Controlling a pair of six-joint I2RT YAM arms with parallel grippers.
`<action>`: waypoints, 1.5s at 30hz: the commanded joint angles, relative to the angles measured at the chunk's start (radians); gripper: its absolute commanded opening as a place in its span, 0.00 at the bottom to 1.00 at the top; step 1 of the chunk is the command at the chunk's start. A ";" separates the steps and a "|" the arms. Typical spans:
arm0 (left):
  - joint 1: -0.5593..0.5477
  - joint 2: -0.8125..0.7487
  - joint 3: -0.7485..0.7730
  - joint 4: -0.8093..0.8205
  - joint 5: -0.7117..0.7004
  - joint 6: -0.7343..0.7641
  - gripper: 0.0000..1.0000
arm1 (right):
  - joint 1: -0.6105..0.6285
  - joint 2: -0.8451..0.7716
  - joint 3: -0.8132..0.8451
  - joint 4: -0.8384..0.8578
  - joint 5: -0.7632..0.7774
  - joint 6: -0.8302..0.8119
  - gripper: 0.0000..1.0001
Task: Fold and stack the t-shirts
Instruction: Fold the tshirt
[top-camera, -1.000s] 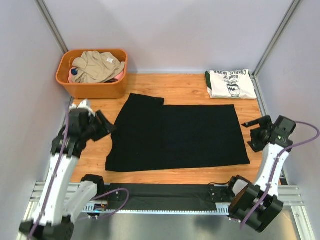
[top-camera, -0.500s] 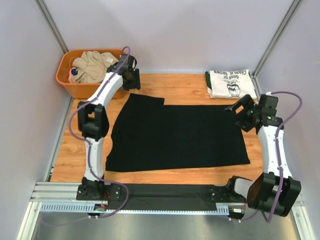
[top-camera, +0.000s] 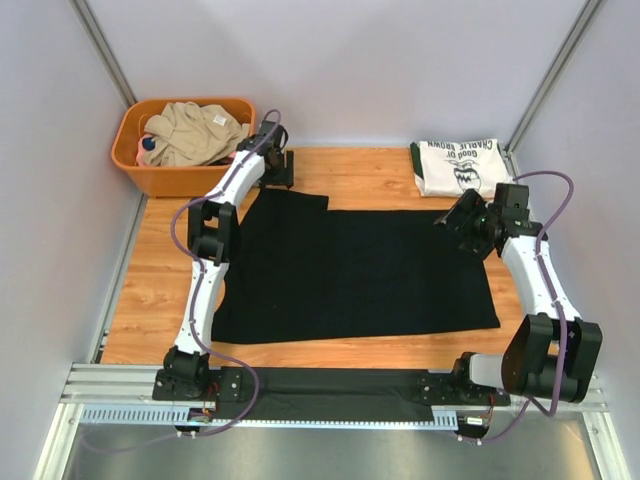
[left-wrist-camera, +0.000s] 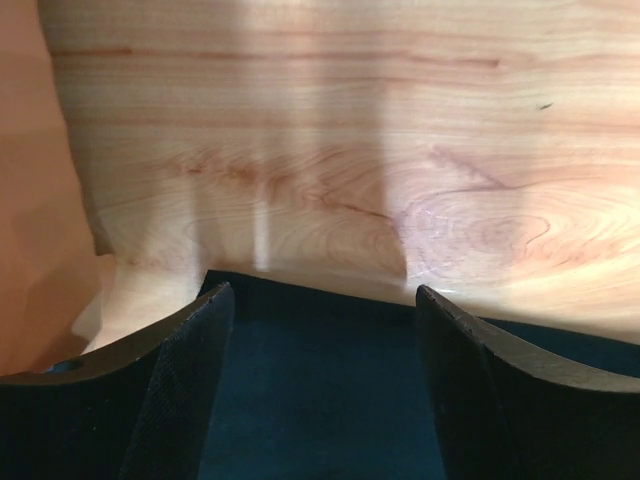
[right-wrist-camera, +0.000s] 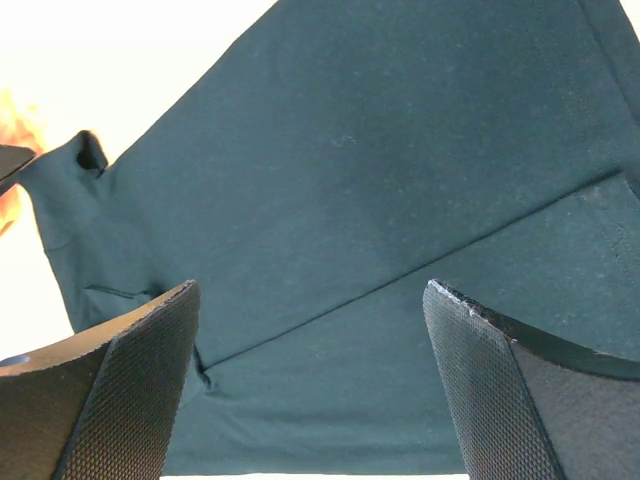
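My right gripper closes next on the back corner (top-camera: 465, 211) of the black t-shirt, just in front of the folded white t-shirt.
The black t-shirt (top-camera: 350, 270) lies flat on the wooden table, partly folded. The white t-shirt (top-camera: 462, 167) with green trim lies folded at the back right. My left gripper (top-camera: 282, 170) is open over the black shirt's back left edge; its wrist view shows the dark cloth (left-wrist-camera: 320, 400) between the fingers and bare wood beyond. My right gripper (top-camera: 452, 220) is open above the black shirt's back right corner; its wrist view shows the cloth (right-wrist-camera: 350, 230) with a fold line across it.
An orange basket (top-camera: 185, 178) with beige clothes stands at the back left, next to my left arm. Grey walls close in the table on three sides. A metal rail (top-camera: 330, 400) runs along the near edge.
Both arms swung from the table's sides to the black shirt's far edge. The left gripper came down by the basket; the right moved left over the back right corner.
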 joint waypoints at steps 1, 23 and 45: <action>0.008 -0.017 -0.029 0.000 -0.003 0.004 0.80 | 0.001 0.018 0.004 0.049 0.028 -0.031 0.94; 0.008 -0.221 -0.311 0.023 0.085 -0.080 0.00 | -0.040 0.503 0.448 -0.009 0.333 -0.055 0.86; 0.002 -0.345 -0.420 0.046 0.165 -0.122 0.00 | -0.037 0.969 0.781 -0.081 0.436 -0.143 0.40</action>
